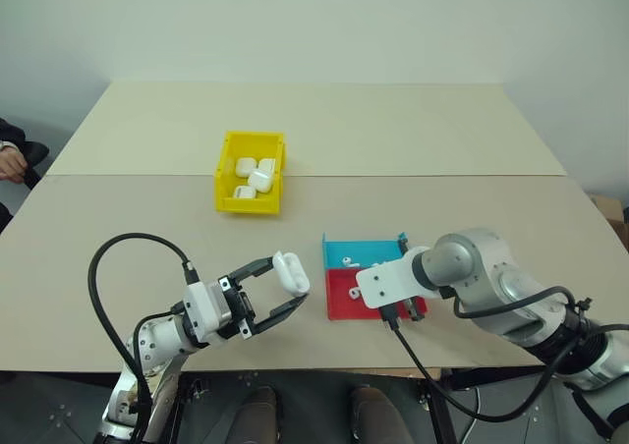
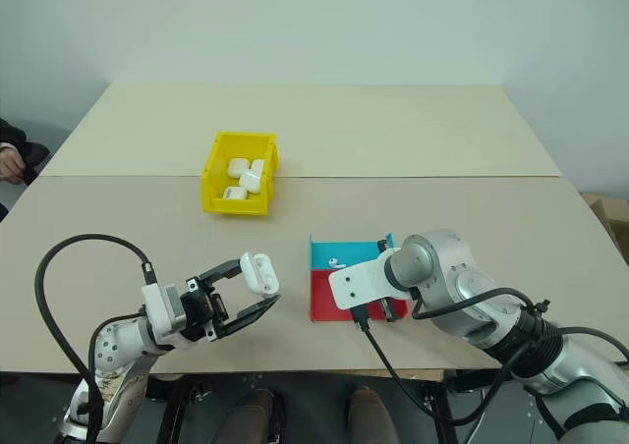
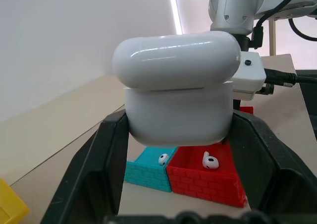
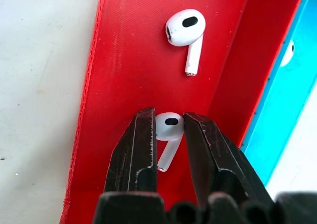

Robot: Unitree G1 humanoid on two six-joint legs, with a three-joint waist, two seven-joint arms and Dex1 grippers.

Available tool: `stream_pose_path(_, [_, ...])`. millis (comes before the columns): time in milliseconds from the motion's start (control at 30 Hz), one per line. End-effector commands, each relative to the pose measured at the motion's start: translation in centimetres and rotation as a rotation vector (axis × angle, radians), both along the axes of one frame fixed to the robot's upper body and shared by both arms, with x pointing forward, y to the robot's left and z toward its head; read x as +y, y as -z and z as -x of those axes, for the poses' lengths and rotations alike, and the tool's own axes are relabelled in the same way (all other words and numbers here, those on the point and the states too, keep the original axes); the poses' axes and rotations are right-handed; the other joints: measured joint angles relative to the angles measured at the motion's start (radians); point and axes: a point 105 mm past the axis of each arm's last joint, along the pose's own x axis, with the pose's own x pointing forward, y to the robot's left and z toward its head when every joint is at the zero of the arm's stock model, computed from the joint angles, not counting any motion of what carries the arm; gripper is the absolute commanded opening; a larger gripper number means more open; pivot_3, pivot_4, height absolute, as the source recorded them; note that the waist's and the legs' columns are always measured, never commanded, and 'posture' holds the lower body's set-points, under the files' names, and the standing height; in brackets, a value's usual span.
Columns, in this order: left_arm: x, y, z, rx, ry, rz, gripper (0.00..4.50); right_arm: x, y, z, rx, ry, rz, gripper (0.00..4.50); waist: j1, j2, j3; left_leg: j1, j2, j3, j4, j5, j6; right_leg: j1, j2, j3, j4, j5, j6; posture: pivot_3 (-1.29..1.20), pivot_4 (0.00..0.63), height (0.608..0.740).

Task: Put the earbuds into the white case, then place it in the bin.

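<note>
My right gripper needs to let go of the earbud inside the white case [image 1: 327,217], above the far corner of the blue tray, as I set it there.
My left gripper [image 1: 288,287] is shut on the white case [image 1: 291,272] and holds it above the table's near side, left of the trays. In the left wrist view the case [image 3: 178,90] sits between both black fingers [image 3: 96,169] with its lid on top. My right gripper [image 4: 168,130] points down into the red tray [image 4: 124,60], with its fingers touching both sides of one earbud [image 4: 167,126]. A second earbud [image 4: 185,33] lies loose further along the tray. The yellow bin [image 1: 224,169] stands at mid-table, away from both grippers.
A blue tray [image 1: 349,250] adjoins the red tray [image 1: 342,302] and holds another earbud [image 3: 163,159]. Several white cases [image 1: 254,174] lie in the bin. A person's hand [image 1: 12,161] rests at the table's far left edge. Black cables loop from both wrists.
</note>
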Motion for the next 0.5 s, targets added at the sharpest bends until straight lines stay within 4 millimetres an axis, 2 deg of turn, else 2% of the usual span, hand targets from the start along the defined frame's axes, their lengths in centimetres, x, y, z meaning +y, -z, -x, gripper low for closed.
stream_pose_path(33, [-0.5, -0.7, 0.4, -0.026, 0.02, 0.017, 2.74, -0.1, -0.4, 0.1, -0.012, 0.022, -0.021, 1.01, 0.0, 0.0, 0.0, 0.0, 0.0, 0.0, 0.0, 0.0, 0.0, 0.0, 0.0, 0.0, 0.0, 0.0, 0.0, 0.0, 0.15, 0.74])
stream_pose_path(133, [-0.7, -1.2, 0.3, -0.039, 0.032, 0.038, 2.74, 0.1, -1.6, 0.4, -0.02, 0.043, -0.084, 1.01, 0.001, 0.0, 0.0, 0.0, 0.0, 0.0, 0.0, 0.0, 0.0, 0.0, 0.0, 0.0, 0.0, 0.0, 0.0, 0.0, 0.15, 0.74])
stream_pose_path(167, [-0.9, -1.6, 0.4, -0.05, 0.047, 0.054, 2.74, 0.2, -2.7, 0.5, -0.025, 0.065, -0.134, 1.01, 0.002, 0.0, 0.0, -0.001, 0.0, 0.0, 0.0, 0.0, 0.0, -0.001, 0.0, 0.0, 0.0, 0.0, 0.0, 0.0, 0.15, 0.74])
stream_pose_path(267, [-1.7, -2.8, 0.9, -0.066, 0.092, 0.105, 2.74, 0.1, -6.9, 0.5, -0.063, 0.133, -0.34, 1.01, 0.002, 0.0, 0.0, -0.002, 0.0, 0.0, 0.0, 0.0, 0.0, -0.001, 0.0, 0.0, 0.0, 0.0, 0.0, 0.0, 0.15, 0.74])
stream_pose_path(400, [-2.2, -4.4, 1.0, -0.038, 0.142, 0.163, 2.74, -1.4, -12.8, 0.3, -0.122, 0.229, -0.657, 1.01, 0.002, 0.0, 0.0, -0.002, 0.0, -0.001, 0.0, 0.0, 0.0, -0.001, 0.0, 0.0, 0.0, 0.0, 0.0, 0.0, 0.15, 0.74])
stream_pose_path(500, [-2.3, -5.4, 1.0, -0.031, 0.206, 0.195, 2.74, -2.4, -16.2, 1.3, -0.138, 0.198, -0.901, 1.01, 0.003, 0.0, 0.0, -0.002, 0.0, -0.002, 0.0, 0.0, 0.0, 0.0, 0.0, 0.0, 0.0, 0.0, 0.0, 0.0, 0.15, 0.74])
